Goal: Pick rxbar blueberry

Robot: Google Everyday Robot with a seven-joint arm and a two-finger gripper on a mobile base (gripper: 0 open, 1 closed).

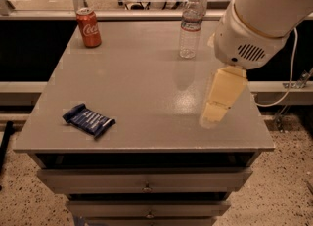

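The gripper next closes across the wrapper's middle [89, 120] on the rxbar blueberry, between its two crinkled ends.
The rxbar blueberry [88, 120] is a small flat bar in a dark navy crinkled wrapper with pale lettering. It lies flat near the front left corner of the grey table [142, 73]. My gripper [215, 115] hangs cream-coloured below the big white arm housing [259, 19], over the table's front right part. It is well to the right of the bar and holds nothing that I can see.
A red soda can [89, 27] stands at the back left corner. A clear water bottle [190, 25] stands at the back, right of centre. Drawers [146, 181] sit under the tabletop. A white cable [293, 73] hangs at the right.
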